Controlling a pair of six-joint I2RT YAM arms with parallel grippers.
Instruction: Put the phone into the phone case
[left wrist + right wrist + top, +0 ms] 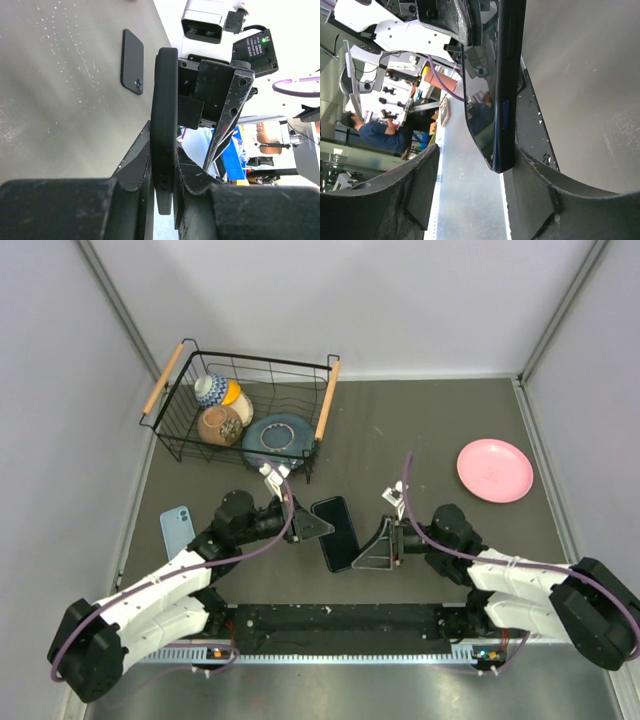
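Observation:
I need to straighten the phone case and pinch its long edge by the blue button [505, 115], because it sits at a slant with only its lower corner inside my right gripper.
A black phone case [338, 532] hangs above the mat between the two arms. My left gripper [312, 525] is shut on its long edge. In the left wrist view the case [164, 100] stands edge-on, pinched between both fingers of the left gripper [164, 145]. In the right wrist view a phone's glossy screen [480, 120] shows on one face, with the black case's rim [509, 60] and a blue side button around it. My right gripper [477, 155] is open around the lower end. One finger lies against the case's back and the other stands well off the screen.
A wire basket [255, 362] with bowls and a blue plate stands at the back left. A pink plate [494, 470] lies at the right. A light blue phone-shaped slab [177, 530] lies left of my left arm. A dark slab with camera lenses [132, 61] lies on the mat.

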